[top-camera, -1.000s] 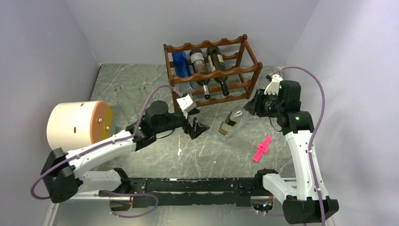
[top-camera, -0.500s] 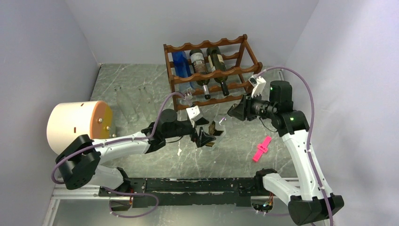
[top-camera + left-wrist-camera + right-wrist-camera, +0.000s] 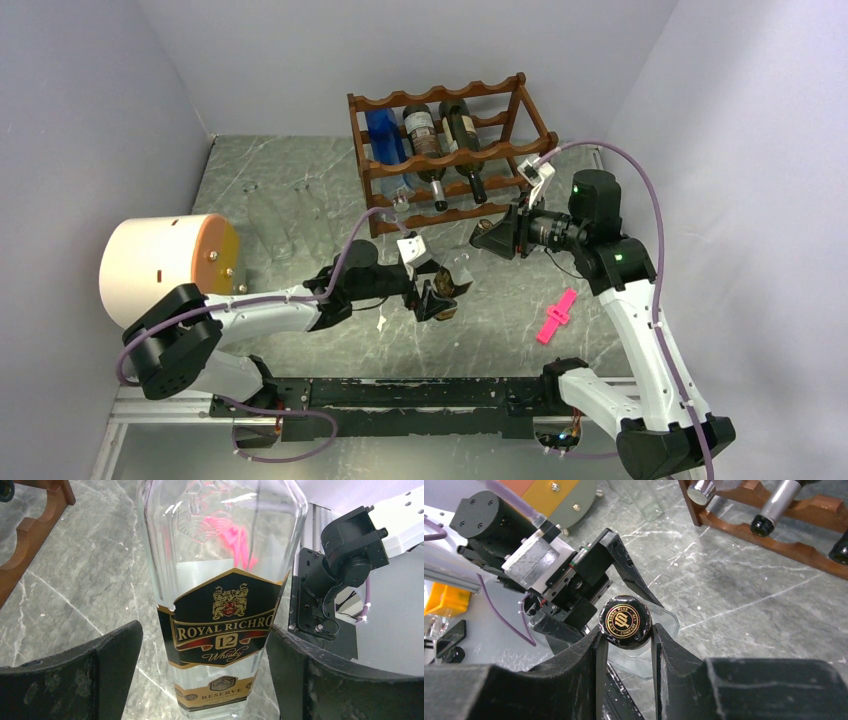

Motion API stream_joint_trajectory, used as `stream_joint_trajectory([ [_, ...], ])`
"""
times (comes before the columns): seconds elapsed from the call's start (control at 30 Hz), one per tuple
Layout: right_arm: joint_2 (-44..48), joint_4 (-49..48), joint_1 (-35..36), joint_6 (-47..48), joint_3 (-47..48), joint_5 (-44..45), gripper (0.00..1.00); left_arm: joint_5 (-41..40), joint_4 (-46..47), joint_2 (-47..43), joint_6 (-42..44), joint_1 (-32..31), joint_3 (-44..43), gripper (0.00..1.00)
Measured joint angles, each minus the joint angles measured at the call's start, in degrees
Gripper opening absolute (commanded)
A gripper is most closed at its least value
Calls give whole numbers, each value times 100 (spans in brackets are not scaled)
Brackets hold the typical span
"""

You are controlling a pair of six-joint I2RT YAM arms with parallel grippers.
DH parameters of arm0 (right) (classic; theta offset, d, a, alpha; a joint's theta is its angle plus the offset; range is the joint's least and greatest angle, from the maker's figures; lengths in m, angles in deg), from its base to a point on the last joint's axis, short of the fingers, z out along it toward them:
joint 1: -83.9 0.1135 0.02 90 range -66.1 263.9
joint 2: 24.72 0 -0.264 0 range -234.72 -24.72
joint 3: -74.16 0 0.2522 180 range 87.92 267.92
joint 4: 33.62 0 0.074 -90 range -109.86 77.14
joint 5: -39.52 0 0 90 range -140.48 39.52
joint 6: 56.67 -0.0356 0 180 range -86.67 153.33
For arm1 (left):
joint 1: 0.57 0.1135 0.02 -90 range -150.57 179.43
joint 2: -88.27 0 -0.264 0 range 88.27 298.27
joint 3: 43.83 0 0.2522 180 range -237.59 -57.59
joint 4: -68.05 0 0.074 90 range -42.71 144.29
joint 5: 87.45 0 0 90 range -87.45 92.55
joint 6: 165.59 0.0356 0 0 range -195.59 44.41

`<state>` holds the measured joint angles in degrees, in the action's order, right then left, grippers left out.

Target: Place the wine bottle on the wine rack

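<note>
My right gripper is holding the whisky bottle upright by its cap. My left gripper needs to grasp the bottle's body (image 3: 225, 622) and tip the bottle's base toward the rack.
The whisky bottle (image 3: 462, 270) is clear glass with a black and gold label. It hangs nearly upright between my two grippers in front of the reddish-brown wine rack (image 3: 505, 150). My right gripper (image 3: 492, 237) is shut on the bottle's black cap (image 3: 625, 621), and holds the neck end up. My left gripper (image 3: 437, 292) is open and straddles the bottle's base. In the left wrist view the bottle (image 3: 220, 580) stands between my fingers (image 3: 70, 675); the right one is close to the glass and the left one is apart from it.
The rack holds a blue bottle (image 3: 385, 135) and two dark bottles (image 3: 445, 130); its right slots are free. A cream drum with an orange face (image 3: 165, 265) lies at the left. A pink clip (image 3: 557, 315) lies at the right. Clear glass bottles (image 3: 275, 215) lie to the right of the drum.
My right gripper has moved left and lifted the bottle's neck. My left gripper has moved right and now straddles the bottle's base.
</note>
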<state>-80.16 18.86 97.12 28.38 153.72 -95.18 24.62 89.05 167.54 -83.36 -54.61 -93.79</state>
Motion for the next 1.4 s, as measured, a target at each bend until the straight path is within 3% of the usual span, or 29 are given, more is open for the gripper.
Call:
stream_joint_trajectory([
  [0.43, 22, -527, 37, -361, -101, -24, 0, 44, 603, 310, -407, -79, -13, 95],
  [0.7, -15, -629, 42, -1003, -111, 433, 0, -745, 247, 645, -334, -339, -472, 97],
  [0.77, -22, -662, 42, -1102, -140, 514, 0, -955, 168, 682, -337, -363, -546, 83],
  [0.87, -37, -673, 42, -1178, -164, 656, 0, -1172, 109, 688, -341, -393, -560, 54],
  [0.97, -59, -673, 48, -1193, -164, 721, 3, -1261, 85, 654, -201, -411, -540, 9],
  [1.1, -55, -603, 68, -1123, -164, 669, 47, -1263, -20, 549, 2, -417, -494, 7],
  [1.17, -52, -522, 68, -1032, -157, 634, 61, -1272, -186, 485, 269, -417, -503, 7],
  [1.4, -7, -44, 74, -686, 426, 671, 67, -1497, -1165, 201, 1886, -404, -538, 7],
])
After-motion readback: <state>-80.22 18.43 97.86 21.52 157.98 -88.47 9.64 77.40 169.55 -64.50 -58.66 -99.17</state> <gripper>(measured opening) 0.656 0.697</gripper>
